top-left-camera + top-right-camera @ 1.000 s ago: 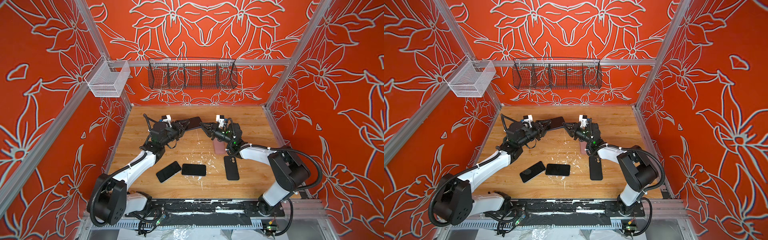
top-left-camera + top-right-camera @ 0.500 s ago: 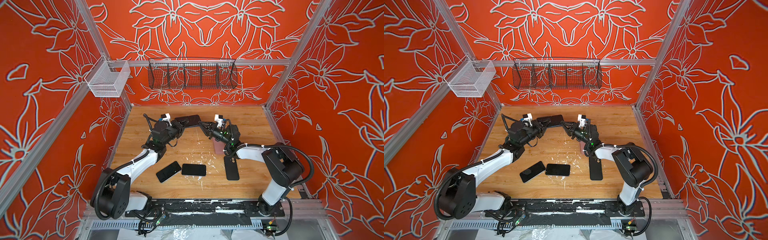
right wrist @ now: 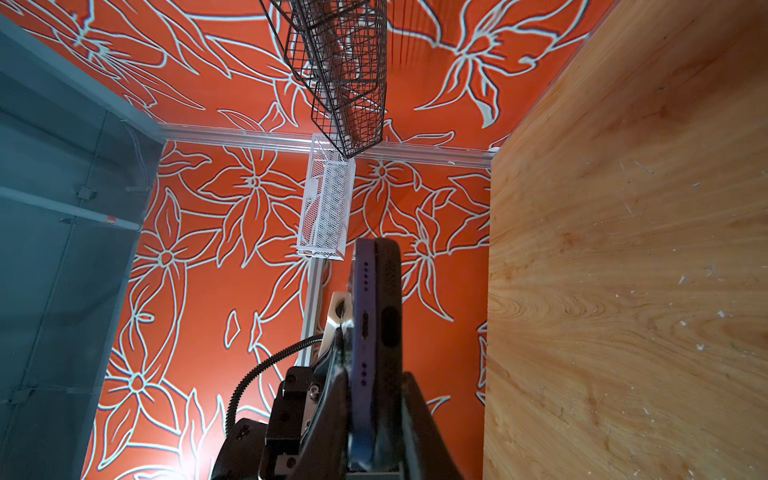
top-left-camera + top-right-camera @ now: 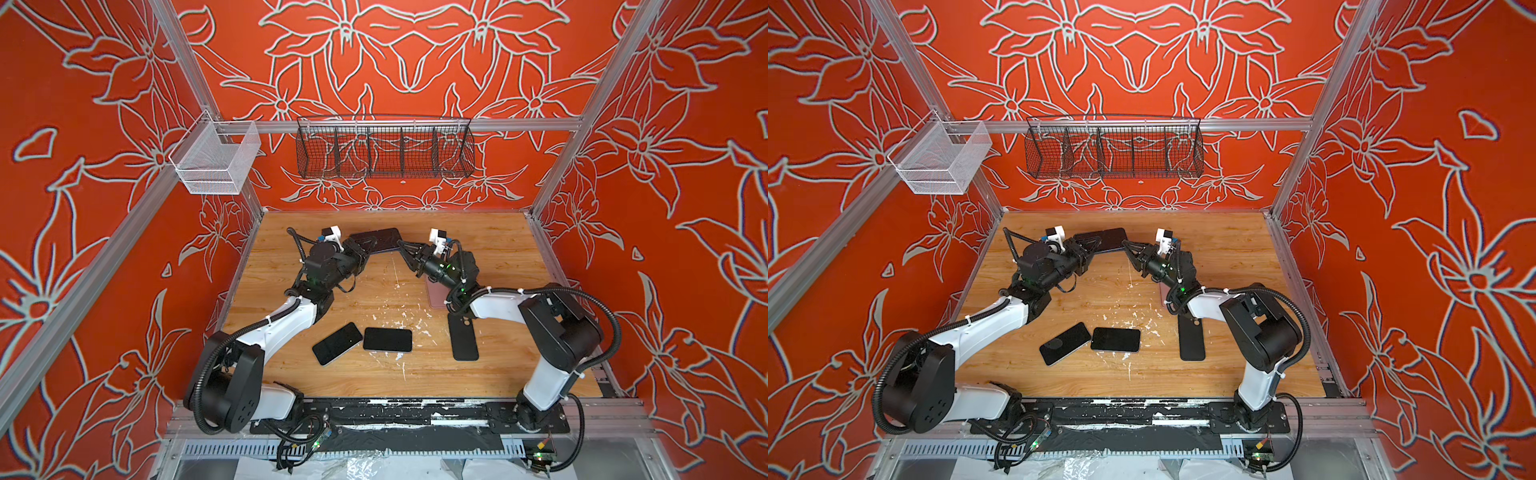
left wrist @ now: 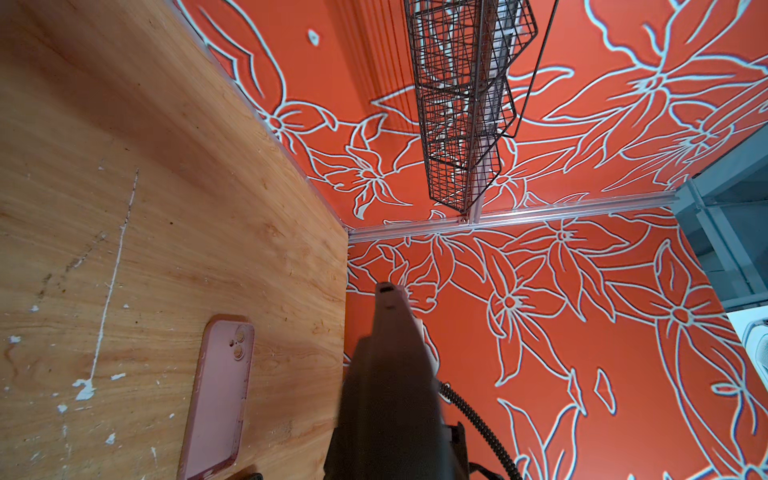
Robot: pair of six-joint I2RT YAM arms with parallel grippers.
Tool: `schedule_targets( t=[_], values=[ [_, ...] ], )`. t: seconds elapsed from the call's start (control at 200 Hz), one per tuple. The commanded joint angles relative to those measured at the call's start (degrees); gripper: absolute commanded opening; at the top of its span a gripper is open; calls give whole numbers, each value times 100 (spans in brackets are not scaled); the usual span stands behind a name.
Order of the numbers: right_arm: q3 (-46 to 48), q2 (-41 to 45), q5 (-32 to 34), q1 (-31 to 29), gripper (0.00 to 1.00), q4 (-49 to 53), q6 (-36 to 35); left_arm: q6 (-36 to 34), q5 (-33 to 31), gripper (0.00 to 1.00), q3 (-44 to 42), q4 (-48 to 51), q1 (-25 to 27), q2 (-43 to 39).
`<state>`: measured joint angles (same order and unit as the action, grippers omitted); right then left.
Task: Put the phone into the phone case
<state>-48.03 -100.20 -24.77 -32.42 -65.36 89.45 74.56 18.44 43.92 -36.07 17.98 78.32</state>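
The phone's port end sticks above the black case's rim, so next I open my right gripper, back off and grip both at a corner (image 4: 398, 245).
A purple phone (image 3: 362, 316) lies pressed against a black phone case (image 3: 389, 299), and the pair is held in the air over the back of the table. In both top views the pair shows as one dark slab (image 4: 376, 240) (image 4: 1105, 237) between the two grippers. My right gripper (image 3: 372, 380) (image 4: 404, 248) is shut on its right end, one finger on the phone side and one on the case side. My left gripper (image 4: 368, 248) (image 4: 1095, 247) is closed on the left end. In the left wrist view the slab (image 5: 390, 374) hides the fingers.
A pink case (image 5: 220, 395) (image 4: 436, 293) lies on the wooden table (image 4: 490, 249) under the right arm. Two black phones (image 4: 337, 343) (image 4: 387, 339) and a black case (image 4: 463, 340) lie near the front. A black wire basket (image 4: 384, 151) and a white one (image 4: 214, 160) hang on the walls.
My left gripper has closed on the left end of the held phone and case. The pair has shifted slightly toward the back left. The right gripper's hold is unchanged.
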Motion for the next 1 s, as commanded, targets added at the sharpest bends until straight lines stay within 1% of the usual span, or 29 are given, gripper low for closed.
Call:
schedule_targets(
  t=[0.0,0.025,0.065,0.11,0.195,0.39,0.48,0.575,0.631,0.731,0.991],
  values=[
    [184,211,-845,-358,12,720,-478,48,249,0,267,-1041,171,-246],
    [196,272,-853,-332,18,732,-507,20,242,0,258,-989,166,-284],
    [202,348,-862,-304,23,745,-525,-26,239,0,250,-910,171,-336],
    [206,438,-856,-261,32,709,-501,-64,228,0,239,-844,169,-387],
    [205,556,-801,-263,38,568,-440,-74,180,0,214,-805,171,-413],
    [119,592,-709,-289,41,443,-334,131,319,0,313,-1055,179,-215],
    [137,525,-591,-273,42,163,-219,190,346,0,319,-1113,180,-186],
    [145,439,-494,-245,45,-133,-110,160,319,0,309,-1012,179,-262],
    [154,382,-444,-215,50,-279,-38,108,320,0,304,-920,180,-317],
    [115,322,-394,-164,54,-352,24,50,326,0,317,-806,180,-387],
    [-9,311,-300,-78,56,-279,-15,58,362,0,218,-787,179,-371]
  ],
)
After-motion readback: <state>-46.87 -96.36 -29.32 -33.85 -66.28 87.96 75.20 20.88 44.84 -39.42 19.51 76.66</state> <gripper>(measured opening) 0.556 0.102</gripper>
